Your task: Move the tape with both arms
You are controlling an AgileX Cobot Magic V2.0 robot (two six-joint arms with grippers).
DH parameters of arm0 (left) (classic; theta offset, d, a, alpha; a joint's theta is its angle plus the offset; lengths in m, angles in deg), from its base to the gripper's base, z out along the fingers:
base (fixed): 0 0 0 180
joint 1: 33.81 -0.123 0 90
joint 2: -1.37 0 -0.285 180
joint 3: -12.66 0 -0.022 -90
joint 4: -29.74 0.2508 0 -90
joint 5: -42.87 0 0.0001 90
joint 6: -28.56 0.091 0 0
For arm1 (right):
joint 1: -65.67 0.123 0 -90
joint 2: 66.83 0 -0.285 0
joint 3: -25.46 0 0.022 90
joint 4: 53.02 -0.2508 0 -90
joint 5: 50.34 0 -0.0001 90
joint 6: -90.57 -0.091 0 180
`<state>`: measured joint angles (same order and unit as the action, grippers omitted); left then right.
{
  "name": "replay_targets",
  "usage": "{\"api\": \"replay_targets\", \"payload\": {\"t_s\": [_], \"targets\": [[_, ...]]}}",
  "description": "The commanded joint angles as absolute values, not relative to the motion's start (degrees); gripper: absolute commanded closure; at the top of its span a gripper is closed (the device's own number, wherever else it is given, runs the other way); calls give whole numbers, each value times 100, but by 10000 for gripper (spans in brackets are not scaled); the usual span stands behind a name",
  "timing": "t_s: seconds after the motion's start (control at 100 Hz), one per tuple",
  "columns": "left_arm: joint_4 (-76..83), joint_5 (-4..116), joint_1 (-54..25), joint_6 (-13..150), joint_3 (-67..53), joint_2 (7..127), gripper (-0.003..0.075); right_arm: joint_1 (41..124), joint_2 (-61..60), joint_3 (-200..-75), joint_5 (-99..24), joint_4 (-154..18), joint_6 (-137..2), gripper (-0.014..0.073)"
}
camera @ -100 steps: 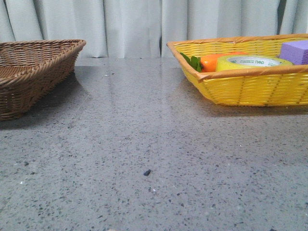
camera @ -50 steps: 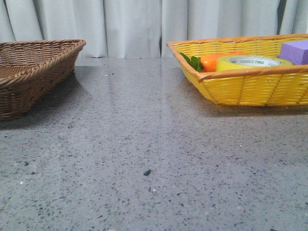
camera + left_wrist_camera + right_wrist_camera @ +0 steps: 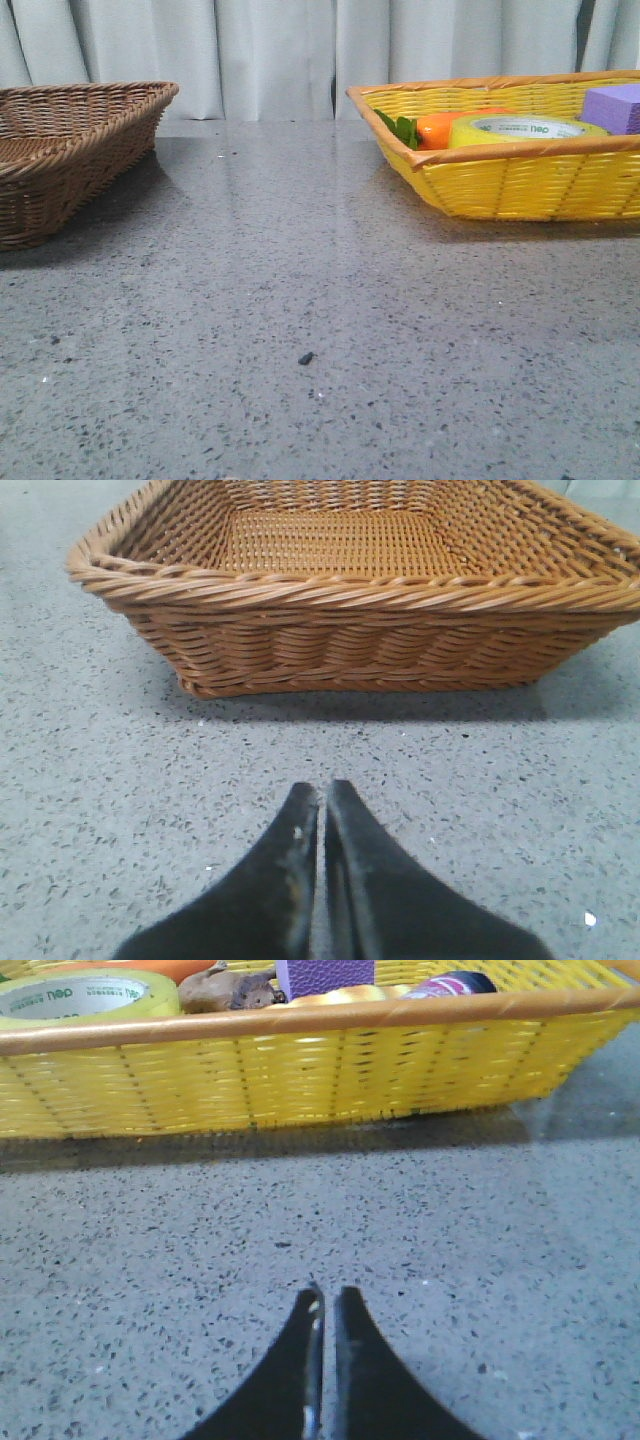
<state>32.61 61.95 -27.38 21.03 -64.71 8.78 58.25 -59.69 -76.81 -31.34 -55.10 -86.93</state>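
Observation:
The robot's right gripper should close on the yellow tape roll, across its ring at the side (image 3: 466, 129) closest to the green leaves of the carrot.
The yellow tape roll (image 3: 525, 130) with its white core lies flat in the yellow basket (image 3: 520, 185) at the right, next to an orange carrot (image 3: 440, 130) and a purple block (image 3: 612, 107). The roll also shows in the right wrist view (image 3: 85, 998), inside the basket (image 3: 300, 1070). My right gripper (image 3: 327, 1295) is shut and empty, low over the table a short way from the basket wall. My left gripper (image 3: 320, 790) is shut and empty, over the table before the brown basket (image 3: 350, 630). Neither gripper shows in the front view.
The brown wicker basket (image 3: 70, 150) stands at the left and looks empty inside. The yellow basket also holds a brown lump (image 3: 225, 990), the purple block (image 3: 325, 975) and a dark object (image 3: 455, 982). A small dark speck (image 3: 306, 358) lies on the grey speckled table.

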Motion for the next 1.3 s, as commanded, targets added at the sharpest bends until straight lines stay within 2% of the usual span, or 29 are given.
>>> {"api": "replay_targets", "payload": {"t_s": [0.0,0.65,1.17,1.29], "targets": [[3275,5889,-2751,2075,-6529,716,741,5788,-6083,-7555,-3220,-5505,-8670,660],[3275,5253,-2751,2075,-6529,716,741,5788,-6083,-7555,-3376,-5505,-8670,660],[3289,5129,-2751,2075,-6529,716,741,5788,-6083,-7555,-4519,-5505,-8670,660],[3289,4672,-2751,2075,-6529,716,741,5788,-6083,-7555,-5133,-5505,-8670,660]]}}
